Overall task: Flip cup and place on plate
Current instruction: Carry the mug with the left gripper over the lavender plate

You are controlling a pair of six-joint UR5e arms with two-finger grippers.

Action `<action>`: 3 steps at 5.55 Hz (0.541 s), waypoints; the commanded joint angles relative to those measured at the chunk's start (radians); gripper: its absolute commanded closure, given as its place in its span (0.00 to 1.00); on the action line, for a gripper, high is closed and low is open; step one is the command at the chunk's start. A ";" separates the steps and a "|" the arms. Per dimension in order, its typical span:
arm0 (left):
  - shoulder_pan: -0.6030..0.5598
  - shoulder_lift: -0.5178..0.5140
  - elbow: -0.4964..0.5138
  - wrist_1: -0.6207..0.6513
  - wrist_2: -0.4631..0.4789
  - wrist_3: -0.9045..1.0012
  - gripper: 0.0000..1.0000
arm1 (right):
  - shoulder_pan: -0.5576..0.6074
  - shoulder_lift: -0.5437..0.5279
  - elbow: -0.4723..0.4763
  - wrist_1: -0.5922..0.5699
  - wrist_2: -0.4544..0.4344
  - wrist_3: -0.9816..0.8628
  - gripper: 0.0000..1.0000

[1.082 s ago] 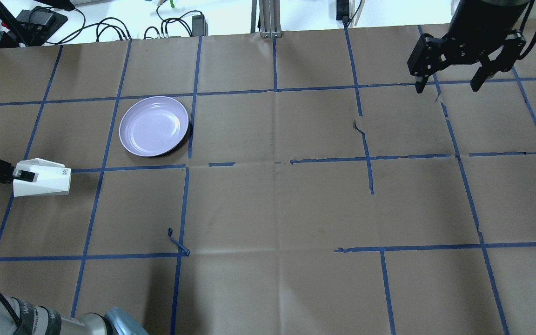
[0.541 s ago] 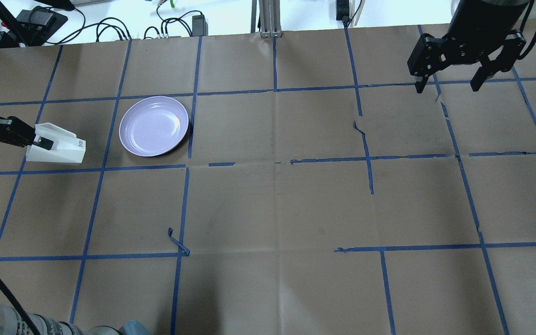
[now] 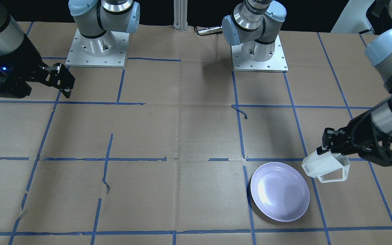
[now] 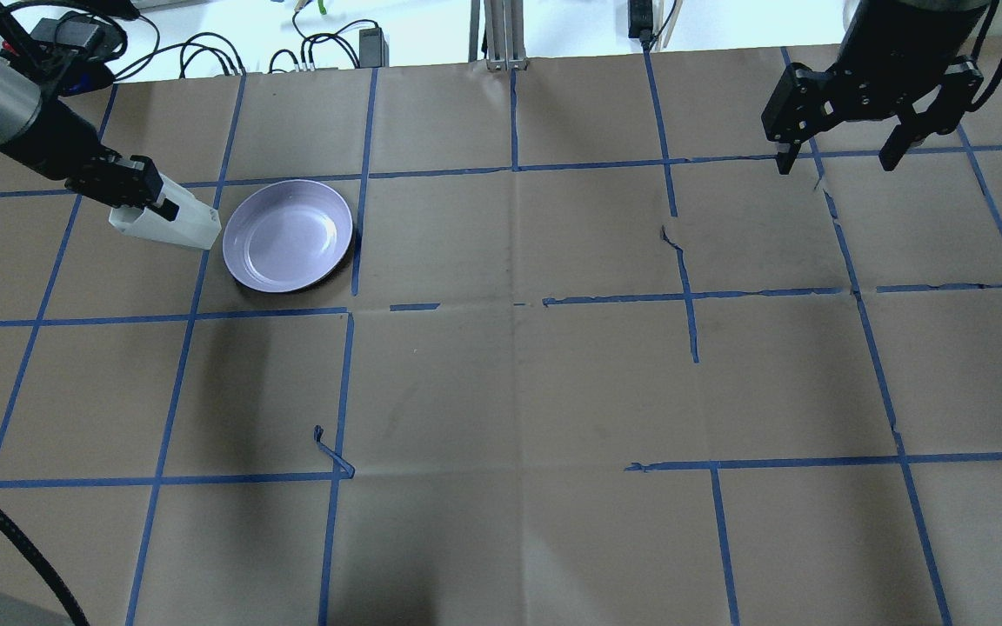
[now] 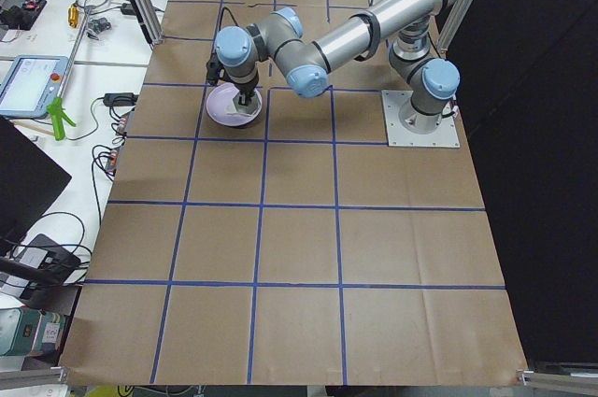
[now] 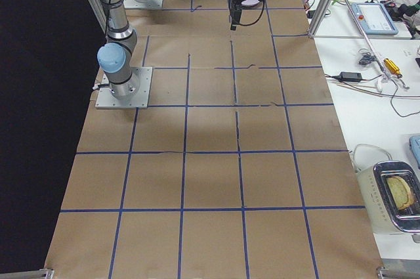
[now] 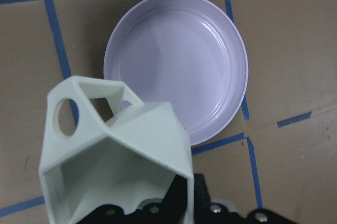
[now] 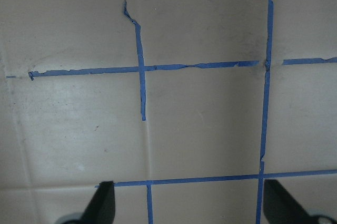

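Note:
I need to release the white faceted cup from my left gripper near the middle of the pale lavender plate (image 3: 283, 190) (image 7: 169, 71).
The white faceted cup (image 4: 172, 228) is held tilted on its side in my left gripper (image 4: 157, 207), which is shut on its rim end. Its narrower base points toward the pale lavender plate (image 4: 288, 235), just beside the plate's left rim and above the table. In the front view the cup (image 3: 325, 166) hangs handle down from the left gripper (image 3: 329, 149), next to the plate (image 3: 280, 191). The left wrist view shows the cup (image 7: 110, 166) close up in front of the plate (image 7: 179, 60). My right gripper (image 4: 840, 161) is open and empty at the far right, and the right wrist view shows its fingertips (image 8: 102, 205) wide apart over bare paper.
Brown paper with a blue tape grid covers the table (image 4: 510, 391). Cables and power bricks (image 4: 205, 52) lie beyond the far edge. A metal post (image 4: 497, 35) stands at the far middle. The arm bases (image 3: 259, 51) stand on the robot's side.
My left gripper has carried the cup from the table's left edge away and to the right, up to the plate's left rim, turning it. The right arm has not moved.

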 commanded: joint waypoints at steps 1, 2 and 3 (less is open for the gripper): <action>-0.172 -0.061 0.000 0.146 0.150 -0.035 1.00 | 0.000 0.000 0.000 0.000 0.000 0.000 0.00; -0.237 -0.095 0.000 0.199 0.248 -0.034 1.00 | 0.000 0.000 0.000 0.000 0.000 0.000 0.00; -0.254 -0.121 -0.002 0.196 0.266 -0.032 1.00 | 0.000 0.000 0.000 0.000 0.000 0.000 0.00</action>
